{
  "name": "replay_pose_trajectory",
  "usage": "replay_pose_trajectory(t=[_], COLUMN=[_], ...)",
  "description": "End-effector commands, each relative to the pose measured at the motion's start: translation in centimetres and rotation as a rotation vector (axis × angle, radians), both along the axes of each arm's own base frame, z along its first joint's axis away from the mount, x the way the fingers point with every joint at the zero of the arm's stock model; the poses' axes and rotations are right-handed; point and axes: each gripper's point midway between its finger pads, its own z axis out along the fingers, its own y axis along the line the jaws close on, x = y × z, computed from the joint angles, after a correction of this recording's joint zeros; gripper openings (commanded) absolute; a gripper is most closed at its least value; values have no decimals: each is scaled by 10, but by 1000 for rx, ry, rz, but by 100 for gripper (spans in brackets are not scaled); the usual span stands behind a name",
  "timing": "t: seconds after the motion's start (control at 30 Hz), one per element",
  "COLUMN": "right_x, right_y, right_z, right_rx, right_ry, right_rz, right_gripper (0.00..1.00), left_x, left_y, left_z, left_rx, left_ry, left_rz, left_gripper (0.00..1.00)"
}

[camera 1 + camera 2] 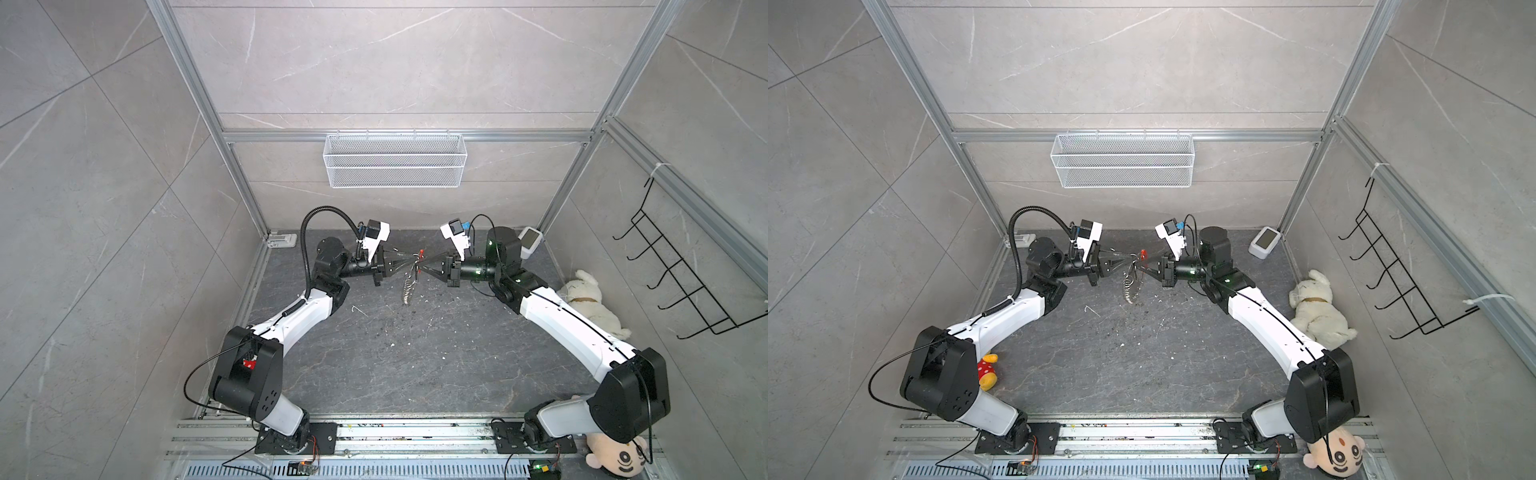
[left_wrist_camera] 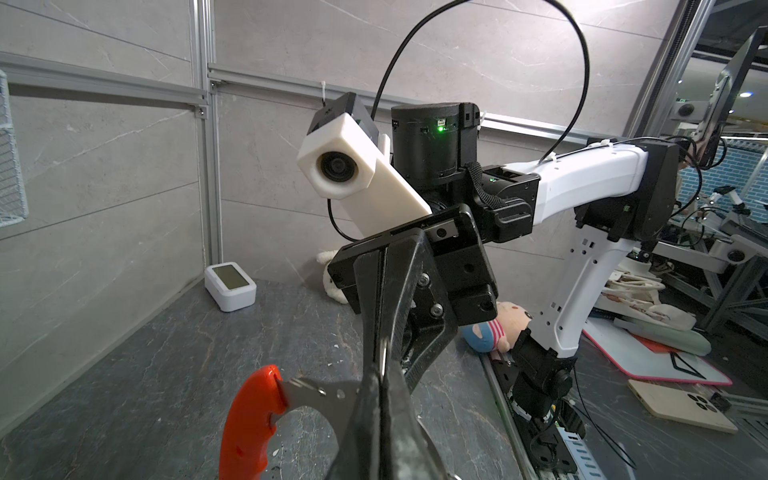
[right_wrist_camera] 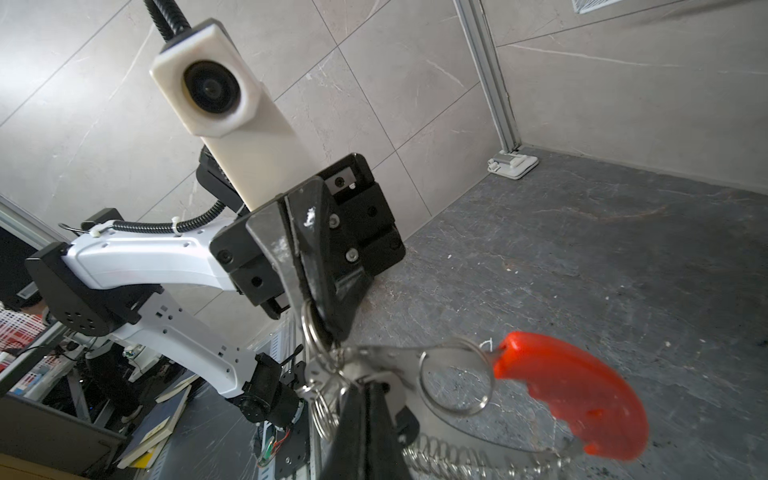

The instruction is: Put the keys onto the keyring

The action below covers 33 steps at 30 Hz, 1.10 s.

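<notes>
My right gripper is pinching the silver plate below the split ring that my left gripper holds. Next, my right gripper opens and takes the split ring itself (image 3: pixel 313 331).
The keyring hangs in mid-air between both arms: a curved red plastic bar (image 3: pixel 573 390) on a silver plate, with split rings and a dangling coil (image 1: pixel 408 291). The red bar (image 2: pixel 249 419) also shows in the left wrist view and is a small red spot (image 1: pixel 1143 252) in a top view. My left gripper (image 3: pixel 318 328) is shut on a split ring of the bunch. My right gripper (image 3: pixel 368 388) is shut on the silver plate beside a larger ring. The two grippers' tips nearly touch, left (image 1: pixel 414 263) and right (image 1: pixel 423 270). The keys cannot be made out among the metal pieces.
A white mesh basket (image 1: pixel 395 160) hangs on the back wall and a black hook rack (image 1: pixel 681 274) on the right wall. A white device (image 1: pixel 1264 241) and a white plush dog (image 1: pixel 1316 307) lie at the right. A small white bent wire (image 1: pixel 358 309) lies on the table.
</notes>
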Motion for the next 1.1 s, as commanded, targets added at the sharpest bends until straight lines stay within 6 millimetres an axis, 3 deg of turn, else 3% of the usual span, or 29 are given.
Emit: replay_pose_trajectory(t=[0.0,0.2,0.3,0.43,0.7,0.87,1.07], right_x=[2,0,1,3,-4,-9,-4], right_y=[4,4,1,-17,-33,-20,-8], right_z=[2,3,1,-2,24,44,47], right_rx=[23,19,-24,-139,-160,-84,-73], right_ry=[29,35,35,-36,-172,-203,-200], right_rz=[20,24,7,-117,-200,-132,-99], right_gripper=[0,3,23,33,33,31,31], left_x=[-10,-10,-10,-10,-9,-9,-8], left_y=[3,4,4,4,3,2,2], left_z=[24,28,28,25,22,21,22], left_rx=[-68,-95,-100,-90,-75,-70,-70], left_ry=[-108,-102,-99,-91,-75,-60,-55], left_rz=[-20,-23,-26,-24,-27,-38,-40], left_gripper=[0,0,0,0,0,0,0])
